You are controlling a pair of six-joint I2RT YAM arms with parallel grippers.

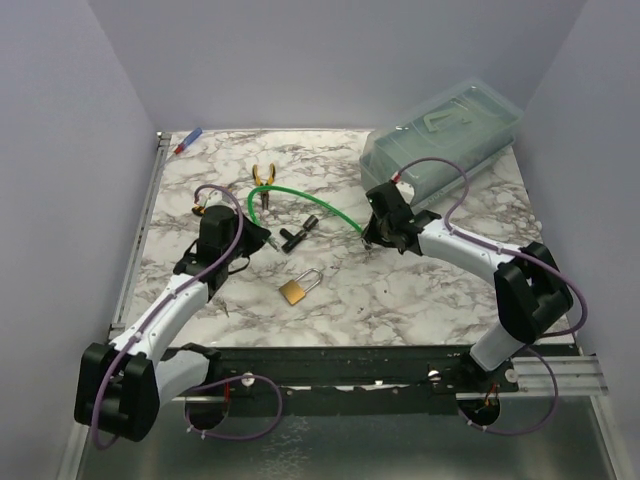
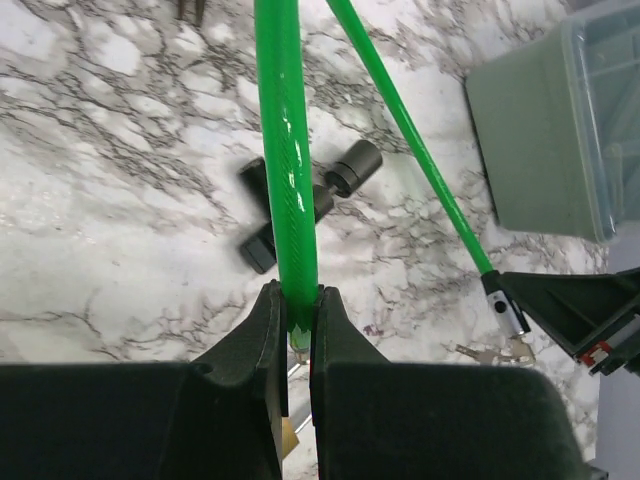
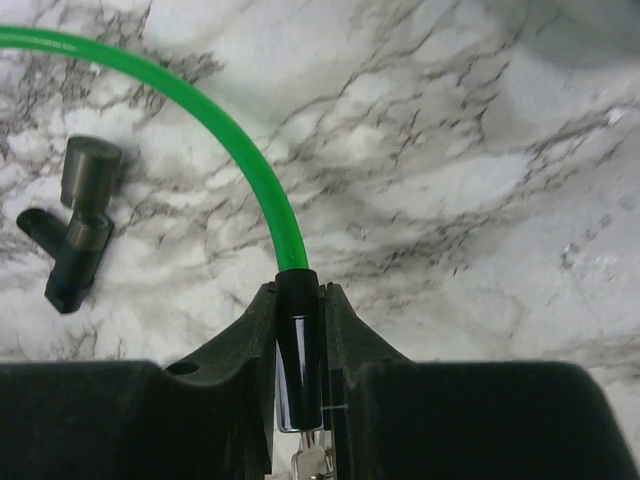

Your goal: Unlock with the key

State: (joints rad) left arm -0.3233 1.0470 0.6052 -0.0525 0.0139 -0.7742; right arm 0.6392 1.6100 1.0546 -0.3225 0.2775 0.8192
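Observation:
My left gripper is to let go of the green cable's end on the marble (image 1: 259, 256) (image 2: 125, 290) between the black T-shaped lock body and the brass padlock.
My left gripper (image 1: 255, 236) (image 2: 298, 302) is shut on one end of the green cable (image 1: 322, 206) (image 2: 285, 150). My right gripper (image 1: 372, 236) (image 3: 298, 296) is shut on the cable's other end, a black and silvery cylinder (image 3: 298, 350). The small silver key (image 2: 490, 352) sits in the end of the cylinder and shows below it in the right wrist view (image 3: 316, 462). It is hidden in the top view. The brass padlock (image 1: 297, 289) lies on the table between the arms, with its shackle pointing away.
A black T-shaped lock body (image 1: 297, 232) (image 2: 300, 200) (image 3: 80, 220) lies under the cable loop. Yellow-handled pliers (image 1: 263, 180) lie behind it. A clear lidded plastic box (image 1: 445, 140) (image 2: 560, 130) stands at the back right. A red and blue pen (image 1: 188, 142) lies at the back left.

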